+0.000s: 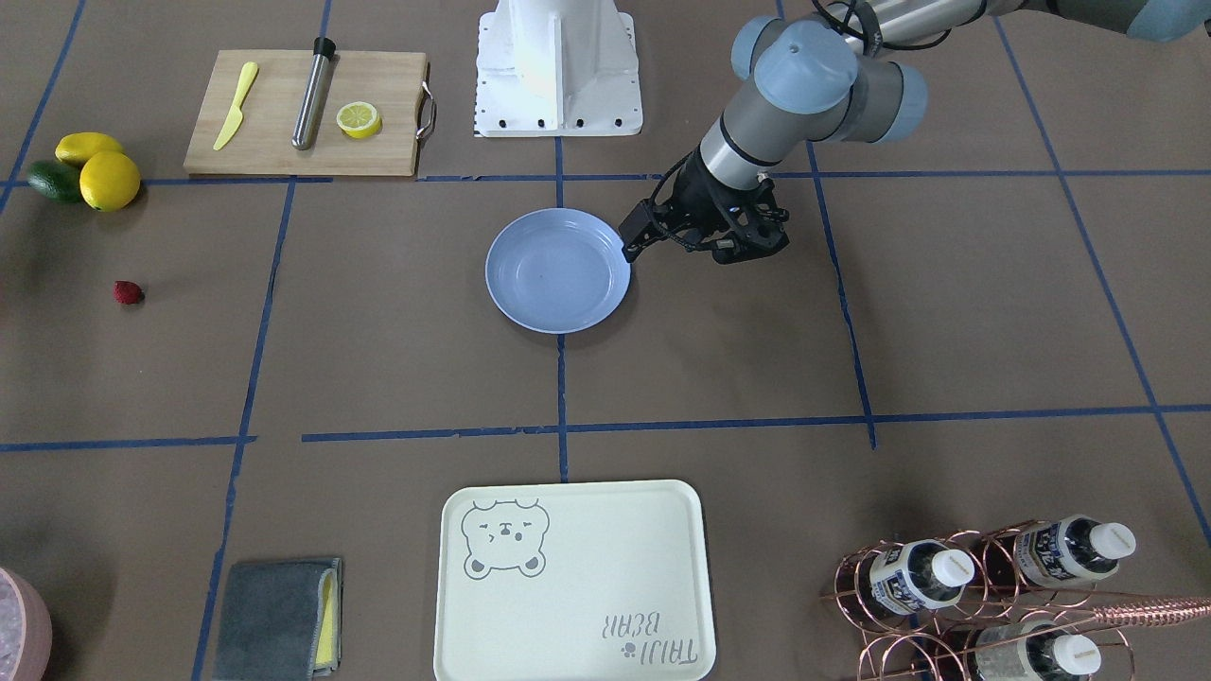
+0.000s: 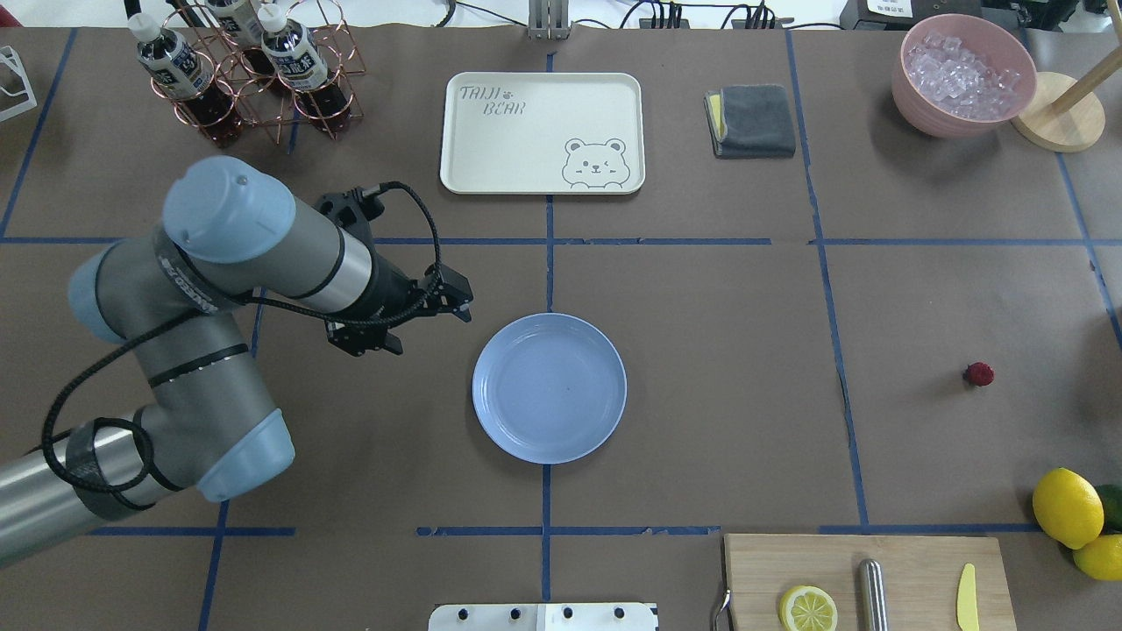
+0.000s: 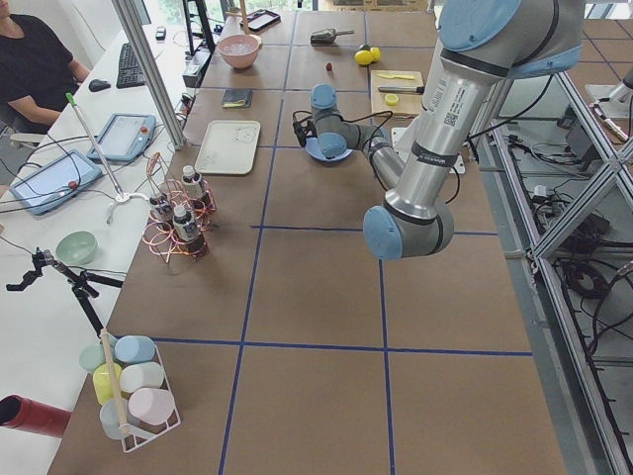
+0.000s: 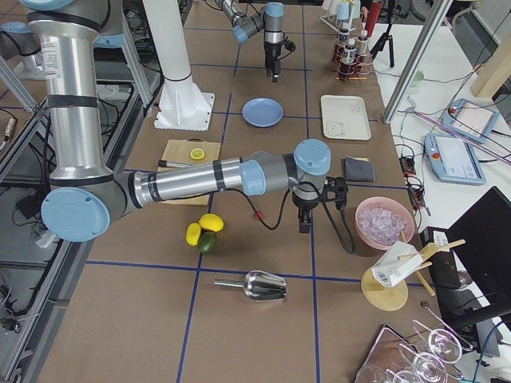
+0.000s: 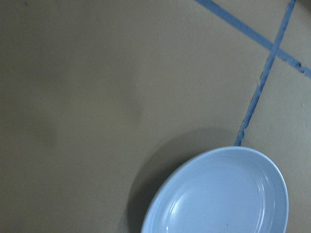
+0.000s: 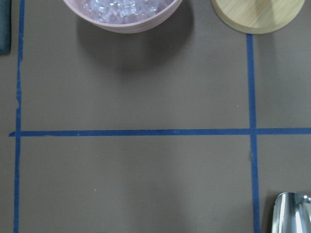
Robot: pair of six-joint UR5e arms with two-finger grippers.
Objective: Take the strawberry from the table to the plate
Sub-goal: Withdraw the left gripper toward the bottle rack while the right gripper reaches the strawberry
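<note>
The small strawberry near the lemons is next, and my right gripper should go to it and close on the strawberry's red body point(image 1: 129, 293).
The strawberry point(image 1: 128, 292) point(image 2: 979, 374), a tiny dark red berry, lies alone on the table point(image 2: 719, 368) far out on my right side. The pale blue plate point(image 1: 558, 270) point(image 2: 550, 387) point(image 5: 223, 194) sits bare at the table's centre. My left gripper point(image 1: 631, 244) point(image 2: 458, 296) hovers just off the plate's rim, its fingers spread wide and empty. My right gripper point(image 4: 303, 223) shows only in the exterior right view, pointing down near the ice bowl; it is open. The strawberry does not show in the right wrist view.
Two lemons and an avocado point(image 1: 85, 170) lie near the strawberry. A cutting board point(image 1: 307, 113) carries a knife, a metal cylinder and half a lemon. A bear tray point(image 2: 542, 131), a grey cloth point(image 2: 752, 120), an ice bowl point(image 2: 962, 74), a bottle rack point(image 2: 237, 74) and a scoop point(image 4: 255, 285) line the edges.
</note>
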